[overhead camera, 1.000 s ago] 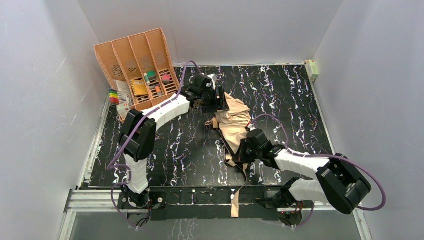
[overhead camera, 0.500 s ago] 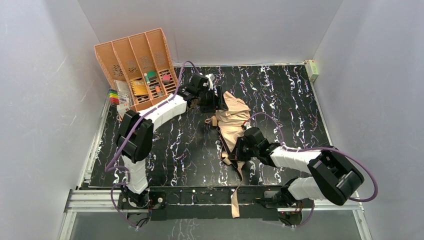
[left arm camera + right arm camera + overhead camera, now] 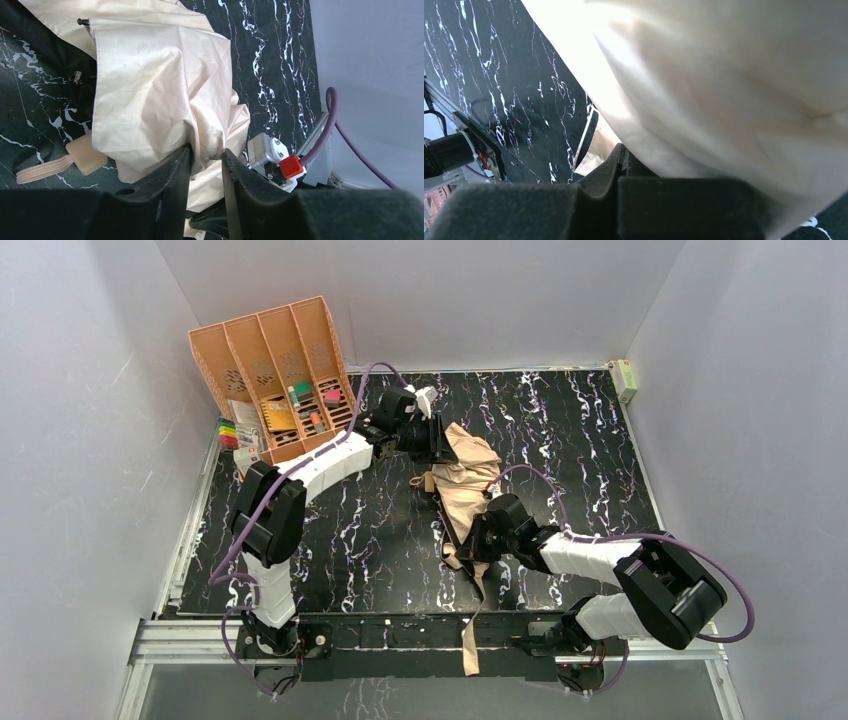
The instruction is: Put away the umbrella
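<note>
I need to open my left gripper, as it pinches a bunched fold inside the umbrella's fabric, and take the fabric's loose edge (image 3: pixel 96 105) to pull the fabric straight.
The umbrella (image 3: pixel 465 480) lies loosely bunched, pale peach fabric over a dark frame, in the middle of the black marbled table. My left gripper (image 3: pixel 436 440) is at its far end. In the left wrist view the jaws (image 3: pixel 206 152) pinch a fold of the umbrella (image 3: pixel 150 90), beside the tan handle (image 3: pixel 85 155) and its wrist loop (image 3: pixel 42 172). My right gripper (image 3: pixel 473 540) is at the umbrella's near end, shut with the fabric (image 3: pixel 724 75) meeting its closed fingertips (image 3: pixel 623 150). A fabric strap (image 3: pixel 470 640) trails over the table's front edge.
An orange-peach slotted organizer (image 3: pixel 270 370) with small items stands at the back left, with coloured markers (image 3: pixel 228 432) beside it. A small white box (image 3: pixel 625 378) sits at the back right corner. Grey walls enclose three sides of the table.
My left gripper has shifted slightly to the left and closed from wide open onto a fold of umbrella fabric. The right gripper edged left early on, then held still.
</note>
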`<state>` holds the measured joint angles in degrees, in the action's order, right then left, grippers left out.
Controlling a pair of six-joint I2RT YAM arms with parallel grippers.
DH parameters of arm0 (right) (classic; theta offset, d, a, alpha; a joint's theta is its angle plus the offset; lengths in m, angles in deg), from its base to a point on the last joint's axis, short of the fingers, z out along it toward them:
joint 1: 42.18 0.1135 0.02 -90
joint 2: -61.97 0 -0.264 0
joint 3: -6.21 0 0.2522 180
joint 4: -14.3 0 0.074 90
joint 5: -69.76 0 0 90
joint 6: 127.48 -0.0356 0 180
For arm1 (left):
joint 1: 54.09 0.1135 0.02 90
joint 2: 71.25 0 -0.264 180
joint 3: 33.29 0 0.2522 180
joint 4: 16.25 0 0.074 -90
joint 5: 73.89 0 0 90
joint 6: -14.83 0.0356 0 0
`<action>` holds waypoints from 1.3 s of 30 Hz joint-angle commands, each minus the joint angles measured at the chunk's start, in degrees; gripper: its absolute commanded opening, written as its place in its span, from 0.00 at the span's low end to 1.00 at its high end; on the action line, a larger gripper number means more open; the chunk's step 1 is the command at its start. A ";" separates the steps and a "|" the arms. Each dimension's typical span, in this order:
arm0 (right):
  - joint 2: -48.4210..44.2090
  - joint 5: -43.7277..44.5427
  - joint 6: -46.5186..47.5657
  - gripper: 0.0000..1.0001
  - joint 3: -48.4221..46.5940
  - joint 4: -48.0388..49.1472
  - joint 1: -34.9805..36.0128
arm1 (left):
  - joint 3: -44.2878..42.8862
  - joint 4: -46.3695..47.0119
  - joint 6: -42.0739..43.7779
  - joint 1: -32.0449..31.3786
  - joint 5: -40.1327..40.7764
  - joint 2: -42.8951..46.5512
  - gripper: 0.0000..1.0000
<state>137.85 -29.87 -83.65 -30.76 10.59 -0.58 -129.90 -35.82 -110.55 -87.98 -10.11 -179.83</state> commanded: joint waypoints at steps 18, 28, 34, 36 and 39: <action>1.37 4.08 1.00 0.00 0.61 -4.15 -0.18 | 7.08 -0.66 2.53 -0.09 -8.25 17.69 0.10; 1.22 3.75 1.63 0.00 0.18 -4.80 -0.12 | 13.92 5.03 5.01 6.33 -2.40 19.89 0.98; 0.87 3.78 2.31 0.00 -0.44 -5.73 -0.17 | 15.94 18.80 -0.32 6.64 -9.71 12.63 0.98; 0.75 3.82 2.31 0.00 -0.52 -5.87 -0.18 | 15.98 21.85 -2.29 6.64 -11.41 10.70 0.98; 0.76 3.83 2.32 0.00 -0.60 -5.91 -0.16 | 15.71 24.95 -4.47 6.64 -13.22 8.28 0.98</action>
<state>137.87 -29.67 -83.63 -31.08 9.95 -0.56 -113.77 -19.99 -111.21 -81.27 -17.63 -171.54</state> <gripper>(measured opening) 0.011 0.983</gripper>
